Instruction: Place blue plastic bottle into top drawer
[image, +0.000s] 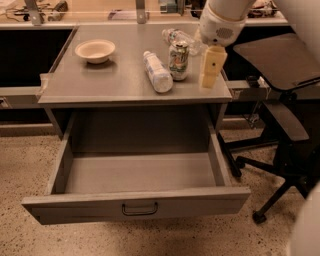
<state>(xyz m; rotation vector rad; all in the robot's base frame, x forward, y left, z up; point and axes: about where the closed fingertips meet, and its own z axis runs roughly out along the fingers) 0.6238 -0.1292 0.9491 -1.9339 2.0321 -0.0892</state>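
Note:
The gripper will close around the middle of the blue plastic bottle (156, 70), between its white cap and its bottom, to lift it off the cabinet.
The blue plastic bottle (157, 72) lies on its side on the grey cabinet top (100, 80), white cap toward the back, just left of a green-and-white can (179, 60). The top drawer (135, 198) is pulled wide open below, with nothing in it; its dark bar handle (140, 209) is centred on the front panel. My gripper (212, 69) hangs from the white arm above the right edge of the cabinet top, right of the can and about a hand's width from the bottle. It holds nothing.
A small clear bottle (179, 37) lies behind the can. A cream bowl (95, 50) sits at the back left of the top. A black office chair (280, 70) stands close on the right. Speckled floor lies around the drawer.

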